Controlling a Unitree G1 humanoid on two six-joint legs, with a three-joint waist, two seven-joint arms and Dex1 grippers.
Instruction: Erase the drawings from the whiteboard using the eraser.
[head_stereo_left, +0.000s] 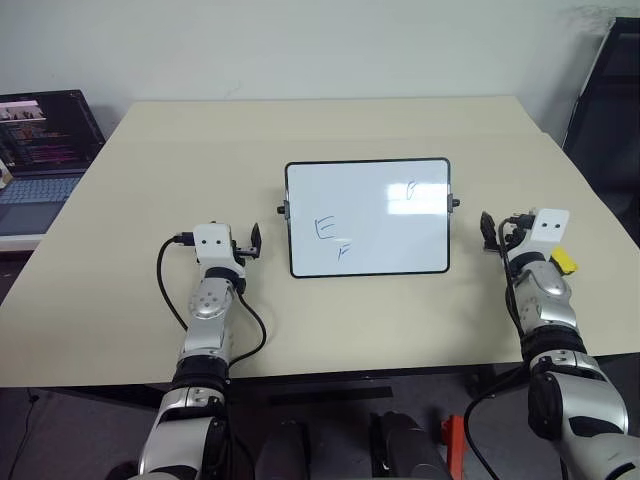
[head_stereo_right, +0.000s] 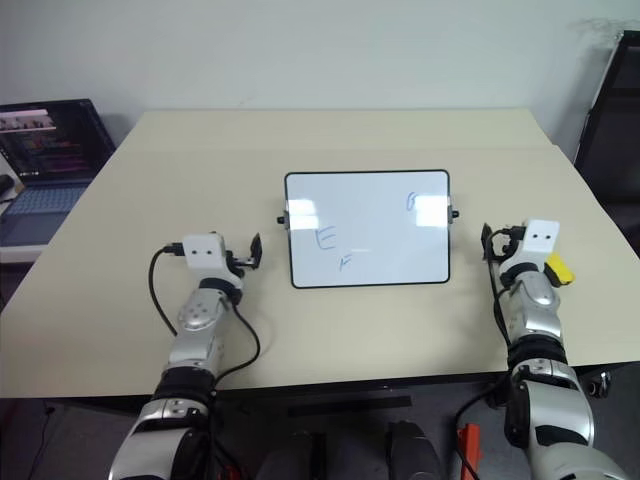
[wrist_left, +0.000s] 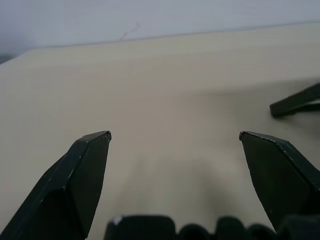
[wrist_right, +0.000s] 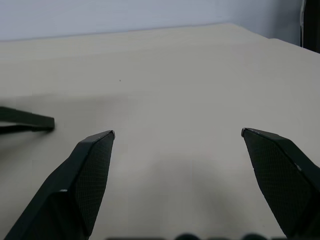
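The yellow eraser is beside my right gripper's wrist, and that gripper should go to it next and close on the eraser's long sides (head_stereo_left: 564, 261) near the middle.
The whiteboard (head_stereo_left: 380, 225) stands upright at the middle of the beige table, between my two arms. The drawings are thin blue marks: an E (head_stereo_left: 324, 229), an F (head_stereo_left: 344, 251) and a small loop (head_stereo_left: 411, 190). The yellow eraser (head_stereo_left: 564, 261) sits on the table just right of my right wrist, partly hidden by it. My left gripper (wrist_left: 175, 135) hovers left of the board, open and empty, its inner finger (head_stereo_left: 256, 240) near the board's left edge. My right gripper (wrist_right: 177, 133) hovers right of the board, also open and empty.
An open laptop (head_stereo_left: 40, 150) stands off the table's far left corner. A dark frame (head_stereo_left: 605, 110) rises past the far right corner. The table's front edge (head_stereo_left: 330, 372) runs under my forearms. The board's dark edge (wrist_left: 297, 100) shows beside the left fingers.
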